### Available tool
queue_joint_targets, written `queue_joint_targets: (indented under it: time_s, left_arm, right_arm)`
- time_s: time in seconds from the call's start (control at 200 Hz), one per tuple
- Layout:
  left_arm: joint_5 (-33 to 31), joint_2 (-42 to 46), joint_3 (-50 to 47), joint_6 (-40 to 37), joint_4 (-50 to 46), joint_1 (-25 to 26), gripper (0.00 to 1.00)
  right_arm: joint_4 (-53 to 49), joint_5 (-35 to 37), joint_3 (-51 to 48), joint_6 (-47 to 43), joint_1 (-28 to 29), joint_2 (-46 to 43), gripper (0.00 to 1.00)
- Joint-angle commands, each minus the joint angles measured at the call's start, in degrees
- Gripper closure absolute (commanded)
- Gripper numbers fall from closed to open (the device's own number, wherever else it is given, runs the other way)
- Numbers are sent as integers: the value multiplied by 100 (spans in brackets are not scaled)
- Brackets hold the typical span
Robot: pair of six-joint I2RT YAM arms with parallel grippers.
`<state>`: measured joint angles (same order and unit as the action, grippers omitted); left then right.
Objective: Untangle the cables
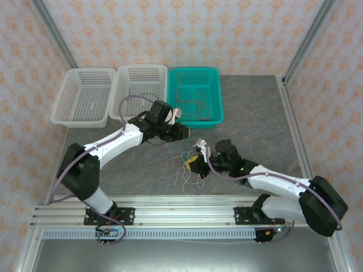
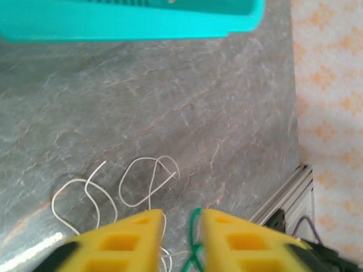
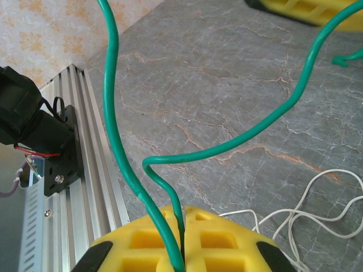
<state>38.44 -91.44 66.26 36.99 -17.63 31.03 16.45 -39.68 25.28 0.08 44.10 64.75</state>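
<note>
The white cable runs in beside the green cable at the robot's right gripper, so the left gripper needs to close on the green cable's bend (image 2: 194,218) and pull it away.
My right gripper (image 3: 184,211) is shut on the green cable (image 3: 238,141), which rises from its yellow fingers in two strands and arcs away across the table. In the top view this gripper (image 1: 195,161) sits low at mid-table over the white cable (image 1: 190,177). My left gripper (image 2: 181,214) is open, and a green cable (image 2: 195,238) strand lies against the inner face of its right finger. It hovers (image 1: 181,131) just in front of the teal basket. White cable (image 2: 142,181) loops lie on the table below it. A reddish-brown cable (image 1: 191,103) lies inside the teal basket (image 1: 219,96).
Two white mesh baskets (image 1: 63,105) (image 1: 120,90) stand at the back left beside the teal one. An aluminium rail (image 1: 170,207) runs along the near edge, close behind my right gripper (image 3: 85,170). Grey stone tabletop (image 1: 255,119) lies bare to the right.
</note>
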Motion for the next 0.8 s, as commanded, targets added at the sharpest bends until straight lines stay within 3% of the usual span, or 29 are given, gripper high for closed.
queue_joint_targets:
  time_s: [0.0, 0.325, 0.35, 0.43, 0.48, 0.791]
  left_arm:
    - [350, 104, -101, 202, 420, -17, 98]
    - [304, 421, -445, 274, 662, -228, 100]
    - [345, 460, -462, 273, 726, -232, 93]
    - [523, 609, -545, 290, 1029, -220, 49]
    - [531, 706, -578, 270, 1127, -219, 33]
    - [353, 500, -209, -255, 586, 116, 23]
  right_arm:
    - [160, 186, -92, -115, 2, -29, 100]
    - [311, 585, -231, -42, 0, -301, 100]
    - [323, 612, -242, -35, -2, -332, 100]
    - [316, 653, -278, -45, 2, -375, 100]
    - [315, 644, -278, -51, 2, -364, 100]
    - [327, 575, -164, -8, 2, -217, 100]
